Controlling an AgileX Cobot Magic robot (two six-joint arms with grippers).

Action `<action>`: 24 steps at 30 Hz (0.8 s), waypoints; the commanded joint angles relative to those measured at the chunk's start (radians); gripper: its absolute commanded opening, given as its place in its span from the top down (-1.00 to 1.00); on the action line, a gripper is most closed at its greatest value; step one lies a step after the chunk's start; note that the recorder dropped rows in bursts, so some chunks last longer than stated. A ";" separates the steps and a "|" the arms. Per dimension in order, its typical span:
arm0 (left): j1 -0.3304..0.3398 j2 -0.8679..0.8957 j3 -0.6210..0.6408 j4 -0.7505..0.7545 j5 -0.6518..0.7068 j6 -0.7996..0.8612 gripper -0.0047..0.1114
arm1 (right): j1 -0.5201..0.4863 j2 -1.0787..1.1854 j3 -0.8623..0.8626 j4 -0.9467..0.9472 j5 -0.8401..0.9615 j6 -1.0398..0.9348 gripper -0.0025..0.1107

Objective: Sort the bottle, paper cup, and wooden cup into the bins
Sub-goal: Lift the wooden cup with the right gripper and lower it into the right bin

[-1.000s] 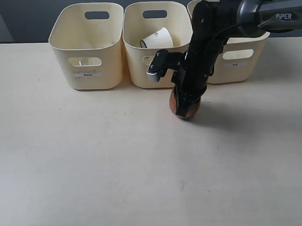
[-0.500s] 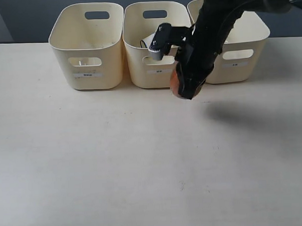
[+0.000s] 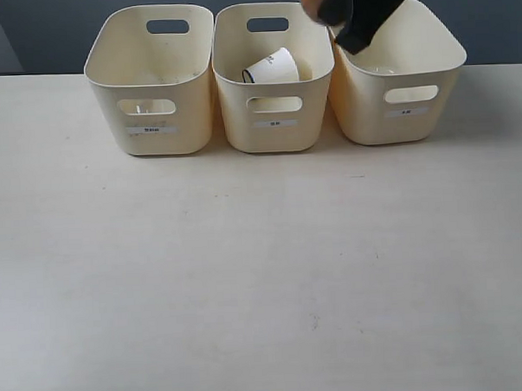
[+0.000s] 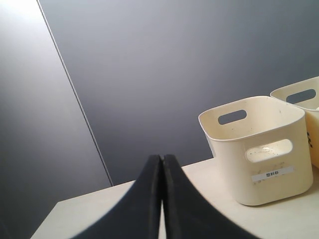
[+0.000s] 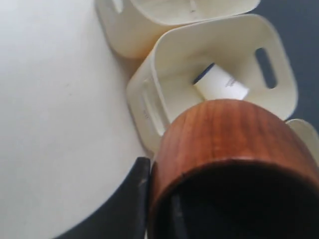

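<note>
Next, I set the wooden cup down inside the end bin on the right, behind the bin's front handle hole (image 3: 403,81). The wooden cup is held high now.
The wooden cup (image 5: 229,134), reddish-brown with a dark inside, is held high in my right gripper (image 5: 159,194), one finger outside its wall and one inside. In the exterior view that gripper (image 3: 357,18) is a dark blur at the top edge, above the gap between the middle bin (image 3: 275,130) and the right bin (image 3: 405,124), with a brown patch of the wooden cup (image 3: 311,1) beside it. The paper cup (image 3: 271,67) lies on its side in the middle bin (image 5: 164,45). The bottle is not in view. My left gripper (image 4: 162,159) is shut and empty, well in front of the left bin (image 4: 259,169) and out of the exterior view.
The left bin (image 3: 152,122) stands at the back left, in a row with the other two along the table's far edge. Behind the bins is a dark wall. The pale tabletop (image 3: 264,273) stretches in front of them.
My right gripper has risen from just above the table in front of the middle bin, carrying the wooden cup up and back to above the bins. The paper cup has stayed put.
</note>
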 commanded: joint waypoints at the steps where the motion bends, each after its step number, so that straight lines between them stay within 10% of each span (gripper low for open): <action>1: -0.001 -0.002 0.002 0.000 -0.002 -0.002 0.92 | -0.004 -0.034 -0.004 -0.119 -0.131 0.125 0.97; 24: -0.001 -0.002 0.002 0.000 -0.002 -0.002 0.92 | -0.136 0.236 0.002 -0.225 -0.500 0.418 0.97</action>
